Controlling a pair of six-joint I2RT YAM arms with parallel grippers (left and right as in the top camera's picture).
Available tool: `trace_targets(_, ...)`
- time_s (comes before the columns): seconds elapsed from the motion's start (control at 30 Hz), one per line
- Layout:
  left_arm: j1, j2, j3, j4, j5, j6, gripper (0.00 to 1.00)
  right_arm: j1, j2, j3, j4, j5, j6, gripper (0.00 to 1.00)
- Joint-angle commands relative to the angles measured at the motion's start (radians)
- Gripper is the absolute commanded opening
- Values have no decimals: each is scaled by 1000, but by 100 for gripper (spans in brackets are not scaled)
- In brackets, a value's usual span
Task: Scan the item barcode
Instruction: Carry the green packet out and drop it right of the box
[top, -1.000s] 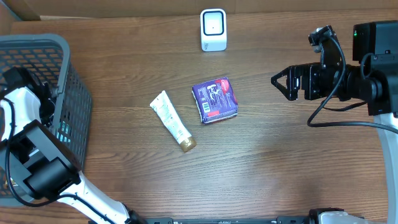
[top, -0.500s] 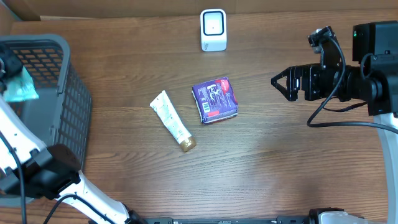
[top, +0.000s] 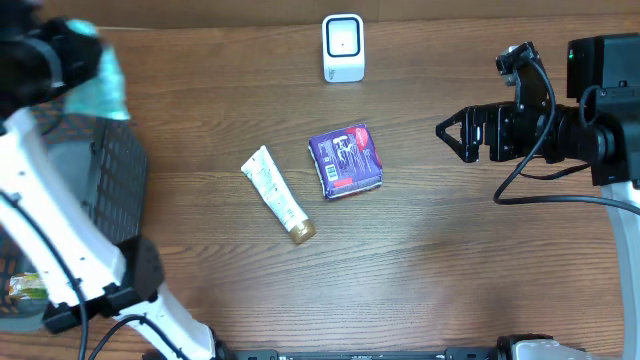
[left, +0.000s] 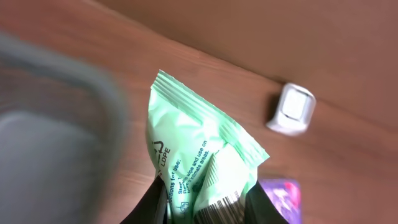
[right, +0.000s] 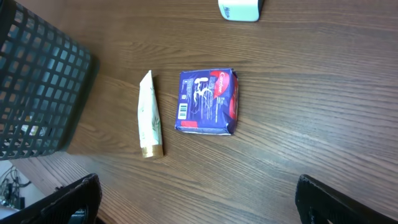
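Observation:
Next, I let go of the green packet with my left gripper on the bare table (top: 411, 204) beside the purple pack, toward my right gripper. The green packet is high above the table's far corner.
A pale green packet (left: 196, 146) with a barcode near its lower end is pinched in my left gripper (left: 208, 210), whose dark fingers (left: 148, 208) press on both sides. Overhead, the packet (top: 104, 78) appears blurred, high above the far left corner of the table beside the left gripper (top: 68, 55). The white scanner (top: 343, 47) stands at the table's far edge, well to the right of the packet; the left wrist view also catches the scanner (left: 292, 110). My right gripper (top: 447, 131) hovers open at the right with nothing between its fingers (right: 74, 200).
A grey mesh basket (top: 112, 175) sits at the left edge, with one packet still inside. A purple pack (top: 346, 160) and a white tube with a gold cap (top: 278, 194) lie mid-table. The same purple pack (right: 207, 101) and tube (right: 149, 121) are below the right wrist.
My left arm has lifted the green packet up out of the basket and carried it toward the far side and to the right. The right arm has not moved.

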Motion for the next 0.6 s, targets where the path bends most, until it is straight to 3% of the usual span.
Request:
trace_targets(0.0,-132,-21,-29,-2,-18,5,10,-1,-2,22,-2,-2,-4,100)
trace_targets(0.1,-281,-21,-132,-2,-55,-1,7,-1,-2,22,-5,-2,-4,100)
trace_targets(0.27,-530,-2,-426,39,-152,-140,4,-1,-2,22,-2,-2,-4,100)
trace_targets(0.57,-814,14,-881,429,-169,-311,5,-1,-2,22,4,-2,-4,100)
